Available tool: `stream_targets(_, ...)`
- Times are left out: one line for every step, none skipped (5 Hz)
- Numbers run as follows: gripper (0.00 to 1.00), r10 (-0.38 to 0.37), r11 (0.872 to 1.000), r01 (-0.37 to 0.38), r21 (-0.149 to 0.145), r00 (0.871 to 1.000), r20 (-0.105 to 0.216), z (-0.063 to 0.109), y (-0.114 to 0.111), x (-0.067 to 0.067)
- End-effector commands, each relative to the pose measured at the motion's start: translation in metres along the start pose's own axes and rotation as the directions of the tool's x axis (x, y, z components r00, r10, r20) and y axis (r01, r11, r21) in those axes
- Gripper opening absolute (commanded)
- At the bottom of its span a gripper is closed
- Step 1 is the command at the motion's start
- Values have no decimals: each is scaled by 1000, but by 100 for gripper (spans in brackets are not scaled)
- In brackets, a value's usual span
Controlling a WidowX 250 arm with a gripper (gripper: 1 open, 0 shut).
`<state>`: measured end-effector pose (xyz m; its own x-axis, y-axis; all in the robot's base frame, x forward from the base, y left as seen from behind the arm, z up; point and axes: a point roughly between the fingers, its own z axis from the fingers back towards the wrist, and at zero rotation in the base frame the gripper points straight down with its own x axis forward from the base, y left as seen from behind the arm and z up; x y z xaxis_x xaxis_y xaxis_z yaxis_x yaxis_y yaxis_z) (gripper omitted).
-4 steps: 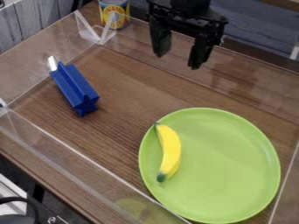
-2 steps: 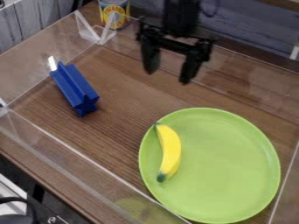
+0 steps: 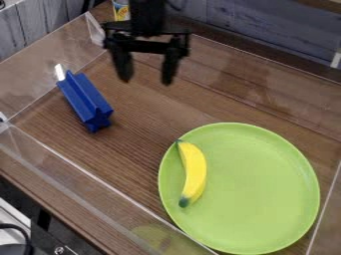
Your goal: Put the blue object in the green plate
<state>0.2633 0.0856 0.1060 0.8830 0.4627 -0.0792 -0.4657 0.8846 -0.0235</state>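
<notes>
I will next bring my gripper down to the blue object's middle (image 3: 84, 101) and close it there, with my fingers around the long sides of the object.
The blue object (image 3: 84, 101) is a long, deep-blue ridged block lying on the wooden tabletop at the left. The green plate (image 3: 260, 189) sits at the lower right, round and lime-green, with a yellow banana (image 3: 192, 172) lying on its left side. My gripper (image 3: 147, 66) hangs above the table near the back, up and to the right of the blue block and apart from it. It points downward, its two black fingers (image 3: 124, 62) spread wide with nothing between them.
Clear plastic walls (image 3: 40, 159) border the wooden table (image 3: 200, 110) on the left and front. A yellow cup-like item (image 3: 123, 14) stands at the back, partly hidden behind the arm. A grey wall runs behind the table.
The gripper has travelled left across the back of the table, from above the plate's far side to close by the blue block. Its fingers stayed open. Block, plate and banana have not moved.
</notes>
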Motion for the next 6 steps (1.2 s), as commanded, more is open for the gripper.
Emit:
stream_targets(100,123,992,-121,-30,988,94,15,27,9)
stream_targets(100,239,971,-235,-50,966,97,6,41,15)
stream_targets(100,270,962,-266,-58,958,95,-2,47,19)
stream_targets(100,308,951,-302,-69,947,95,-12,52,22)
stream_targets(100,346,937,-338,-85,934,94,-21,59,27)
stream_targets(100,364,931,-356,-84,926,102,-27,63,31)
